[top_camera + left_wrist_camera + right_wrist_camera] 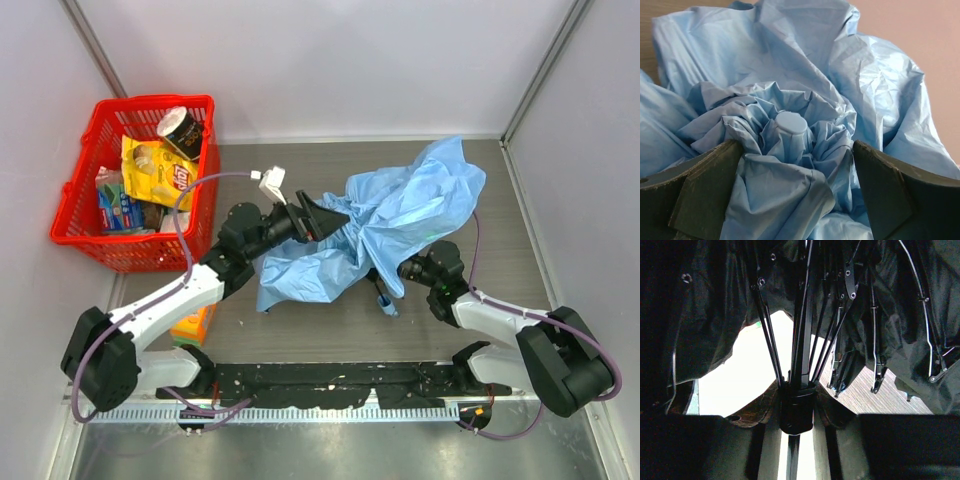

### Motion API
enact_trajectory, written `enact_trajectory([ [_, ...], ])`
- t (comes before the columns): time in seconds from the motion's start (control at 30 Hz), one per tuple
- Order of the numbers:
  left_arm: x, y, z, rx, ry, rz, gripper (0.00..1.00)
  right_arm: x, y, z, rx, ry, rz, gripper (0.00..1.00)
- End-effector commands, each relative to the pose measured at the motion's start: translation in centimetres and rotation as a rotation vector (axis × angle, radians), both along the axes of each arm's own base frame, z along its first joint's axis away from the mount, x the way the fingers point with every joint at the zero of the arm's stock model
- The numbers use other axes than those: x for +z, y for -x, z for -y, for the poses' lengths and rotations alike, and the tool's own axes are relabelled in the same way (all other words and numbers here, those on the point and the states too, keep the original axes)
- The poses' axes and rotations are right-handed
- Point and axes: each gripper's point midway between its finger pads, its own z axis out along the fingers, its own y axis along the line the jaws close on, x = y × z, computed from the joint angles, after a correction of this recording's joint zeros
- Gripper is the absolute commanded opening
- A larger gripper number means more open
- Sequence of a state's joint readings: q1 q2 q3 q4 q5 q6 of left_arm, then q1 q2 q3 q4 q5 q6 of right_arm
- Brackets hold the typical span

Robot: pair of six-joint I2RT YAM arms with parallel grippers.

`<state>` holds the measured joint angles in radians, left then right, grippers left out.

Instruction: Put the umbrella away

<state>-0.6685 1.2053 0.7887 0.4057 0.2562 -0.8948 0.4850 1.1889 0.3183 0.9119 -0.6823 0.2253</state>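
Note:
The robot's right gripper is holding the runner under the loose canopy, so the left gripper will pinch the cloth (pixel 789 143) under the top cap before the right gripper comes out.
The umbrella (pixel 405 210) is held half-collapsed above the table, its light blue cloth crumpled in loose folds. My left gripper (pixel 328 218) is open at the canopy's left end. In the left wrist view its dark fingers (pixel 705 192) stand wide on either side of bunched cloth, with the round blue top cap (pixel 791 124) just beyond them. My right gripper (pixel 408 268) reaches under the canopy from the right. In the right wrist view it (pixel 798 410) is shut on the umbrella's black runner (pixel 798 402) around the shaft, with thin ribs (pixel 840 315) fanning out above.
A red basket (pixel 100 228) stands at the back left with a yellow snack bag (pixel 155 170), a can and other packets inside. An orange carton (pixel 195 325) lies beside the left arm. Grey walls close in on the left, back and right.

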Motion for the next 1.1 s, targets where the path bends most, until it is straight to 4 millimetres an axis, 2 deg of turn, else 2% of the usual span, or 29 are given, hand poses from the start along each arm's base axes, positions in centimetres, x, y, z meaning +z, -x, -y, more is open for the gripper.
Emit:
enact_trajectory([
  [0.0, 4.1, 1.5, 2.1, -0.142, 0.166, 0.101, 1.0, 6.1, -0.2, -0.6, 0.026, -0.119, 0.196, 0.01],
  [0.13, 5.0, 1.9, 2.6, -0.16, 0.196, 0.16, 1.0, 6.4, 0.2, -0.9, 0.052, -0.125, 0.185, 0.01],
  [0.3, 3.5, 0.5, 5.2, -0.199, 0.113, 0.163, 0.97, 6.9, 0.7, -1.3, 0.083, -0.123, 0.193, 0.01],
  [0.33, 3.2, 0.1, 5.5, -0.198, 0.103, 0.161, 0.93, 6.5, 0.6, -1.4, 0.083, -0.103, 0.192, 0.01],
  [0.37, 3.0, -0.1, 5.6, -0.198, 0.095, 0.165, 0.89, 7.1, 0.8, -1.5, 0.088, -0.102, 0.21, 0.01],
  [0.4, 2.9, -0.4, 5.6, -0.183, 0.084, 0.167, 0.85, 6.4, 0.7, -1.5, 0.083, -0.069, 0.199, 0.01],
  [0.43, 2.9, -0.5, 5.5, -0.175, 0.072, 0.171, 0.81, 6.9, 0.8, -1.6, 0.083, -0.066, 0.218, 0.01],
  [0.47, 2.9, -0.6, 5.5, -0.169, 0.06, 0.178, 0.75, 6.3, 0.8, -1.6, 0.08, -0.043, 0.205, 0.01],
  [0.6, 3.6, -0.1, 5.4, -0.191, 0.069, 0.21, 0.45, 6.4, 0.8, -1.6, 0.076, -0.034, 0.208, 0.01],
  [0.7, 3.7, 0.6, 5.9, -0.247, 0.076, 0.203, 0.33, 6.5, 0.8, -1.7, 0.078, -0.034, 0.205, 0.01],
  [0.73, 3.6, 0.9, 6.0, -0.263, 0.082, 0.196, 0.32, 6.5, 0.8, -1.7, 0.077, -0.035, 0.205, 0.01],
  [0.77, 3.5, 1.2, 6.0, -0.273, 0.087, 0.192, 0.35, 6.6, 0.7, -1.7, 0.077, -0.034, 0.207, 0.01],
  [0.8, 3.5, 1.2, 5.9, -0.269, 0.098, 0.184, 0.48, 6.7, 0.9, -1.8, 0.087, -0.033, 0.207, 0.01],
  [0.87, 3.2, 1.0, 5.8, -0.252, 0.101, 0.174, 0.94, 6.7, 1.3, -2.2, 0.115, -0.028, 0.203, 0.01],
  [0.9, 3.1, 0.9, 5.9, -0.252, 0.101, 0.169, 0.99, 6.7, 1.3, -2.3, 0.117, -0.02, 0.204, 0.01],
  [1.0, 3.1, 0.4, 6.5, -0.263, 0.101, 0.157, 1.0, 6.5, 1.8, -2.8, 0.14, 0.001, 0.205, 0.01],
  [1.07, 3.4, 0.3, 6.9, -0.28, 0.117, 0.155, 0.91, 6.6, 2.0, -3.1, 0.149, 0.011, 0.206, 0.01],
])
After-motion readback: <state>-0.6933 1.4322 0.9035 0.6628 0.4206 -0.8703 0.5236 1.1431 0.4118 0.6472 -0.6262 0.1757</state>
